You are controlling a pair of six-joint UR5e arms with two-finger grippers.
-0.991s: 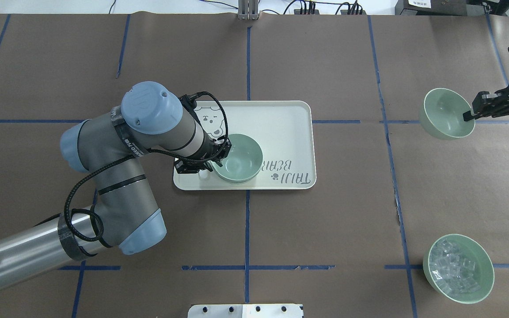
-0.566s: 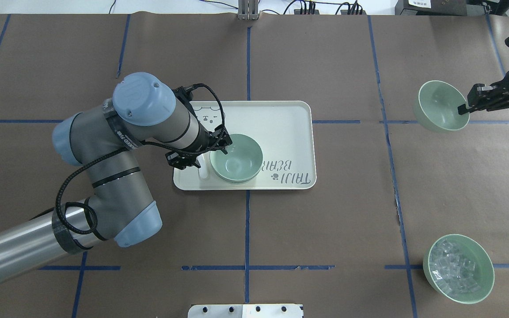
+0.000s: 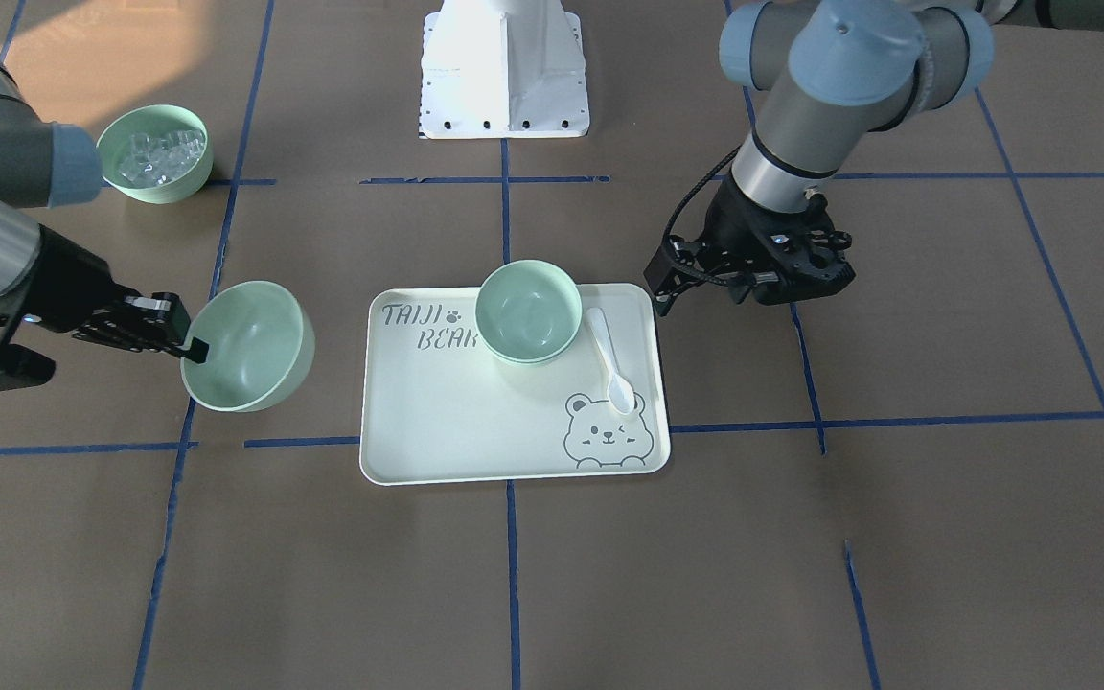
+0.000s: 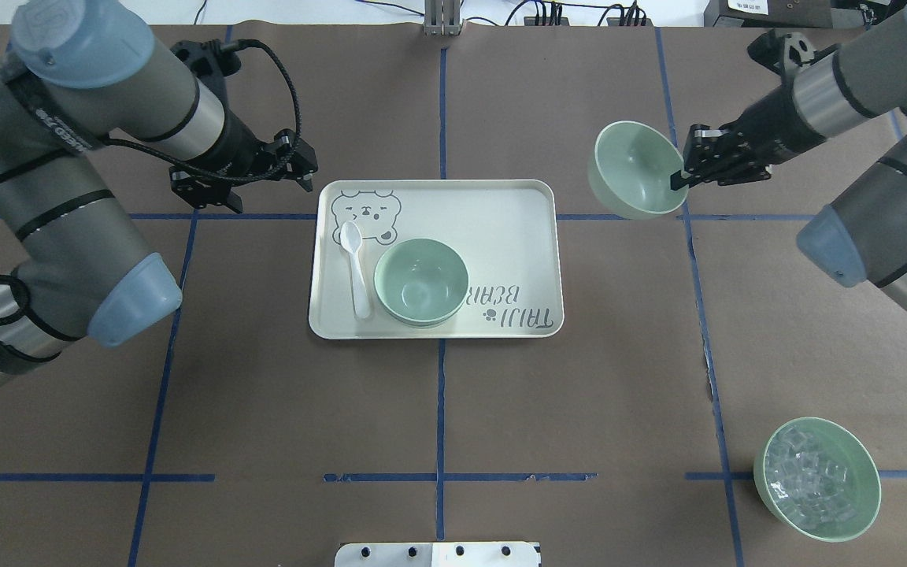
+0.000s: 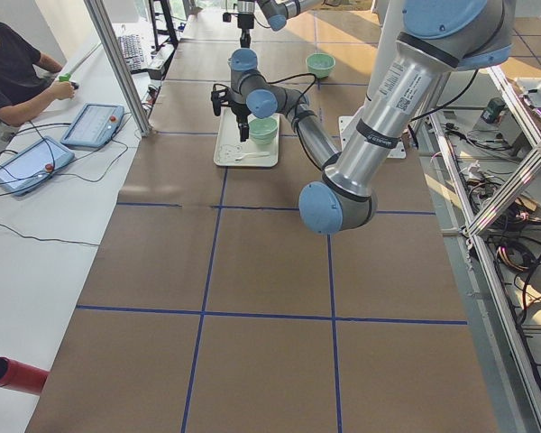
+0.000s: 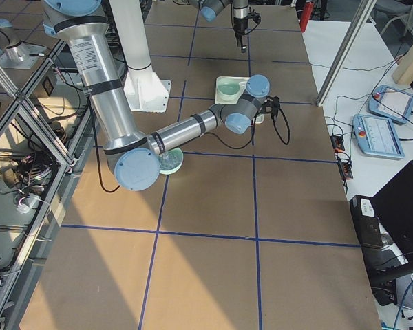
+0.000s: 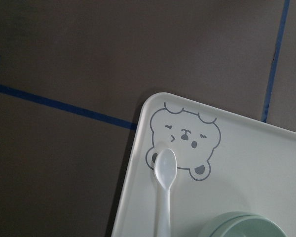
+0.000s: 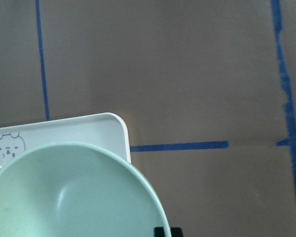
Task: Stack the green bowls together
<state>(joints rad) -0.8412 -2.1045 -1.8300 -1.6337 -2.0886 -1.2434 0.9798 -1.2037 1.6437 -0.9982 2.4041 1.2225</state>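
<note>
The third green bowl, now tilted in the air beside the tray, will be let go by my right gripper inside the two nested green bowls (image 3: 527, 310) that sit beside the white spoon on the tray.
Two nested pale green bowls (image 4: 420, 282) stand on the bear-print tray (image 4: 501, 228), also seen from the front (image 3: 527, 311). My right gripper (image 4: 682, 175) is shut on the rim of a third green bowl (image 4: 636, 169) and holds it tilted in the air, just right of the tray's far right corner; the right wrist view shows that bowl (image 8: 69, 192). My left gripper (image 4: 242, 175) hovers off the tray's far left corner, empty, its jaws seemingly apart. No fourth plain bowl shows separately.
A white spoon (image 4: 356, 268) lies on the tray left of the bowls. A green bowl of clear cubes (image 4: 817, 479) stands at the near right. Brown paper with blue tape lines covers the table (image 4: 438, 425).
My left gripper has let go at the tray bowls' rim, risen and pulled back to the far left. My right gripper has carried its bowl leftward toward the tray.
</note>
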